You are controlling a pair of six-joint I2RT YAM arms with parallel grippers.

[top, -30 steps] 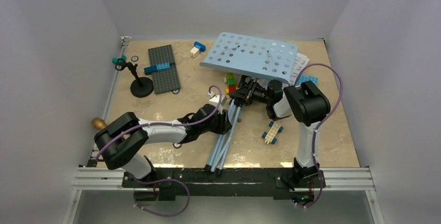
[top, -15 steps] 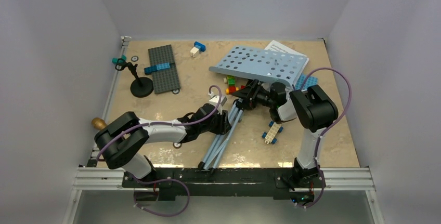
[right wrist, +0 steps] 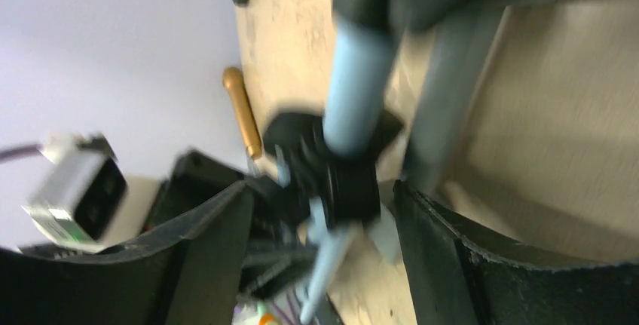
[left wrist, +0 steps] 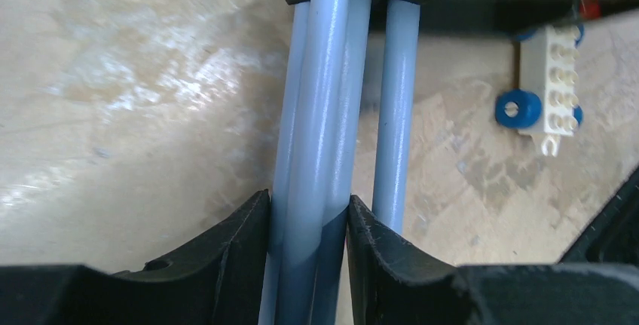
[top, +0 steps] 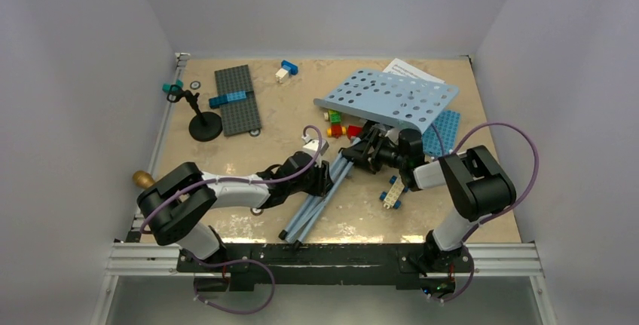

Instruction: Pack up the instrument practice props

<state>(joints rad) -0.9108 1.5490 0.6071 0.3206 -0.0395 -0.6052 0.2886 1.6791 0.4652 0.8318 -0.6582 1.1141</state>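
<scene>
I will release the folded tripod legs on the table (top: 327,187) (left wrist: 313,179) from my left gripper, beside the white brick with blue wheels.
The light-blue perforated music stand tray (top: 388,100) lies tilted at the back right, its folded tripod legs (top: 313,208) running toward the near edge. My left gripper (top: 325,178) is shut on the legs (left wrist: 316,114), with its black fingers (left wrist: 233,242) pressed on both sides of the tubes. My right gripper (top: 363,150) stands open around the stand's black hub (right wrist: 343,182) without touching it; this view is blurred. White sheet-music pages (top: 411,71) peek out behind the tray. The gold microphone (top: 141,179) lies at the left edge. The black mic stand (top: 203,125) stands at the back left.
A grey baseplate (top: 237,99) lies beside the mic stand and a blue baseplate (top: 444,130) under the tray's right end. Coloured bricks (top: 339,123) sit by the hub. A white brick with blue wheels (top: 395,191) lies right of the legs.
My right gripper has opened and let go of the stand's hub, and its arm has swung right. The tray has sunk lower and shifted right, and the legs' feet have moved left.
</scene>
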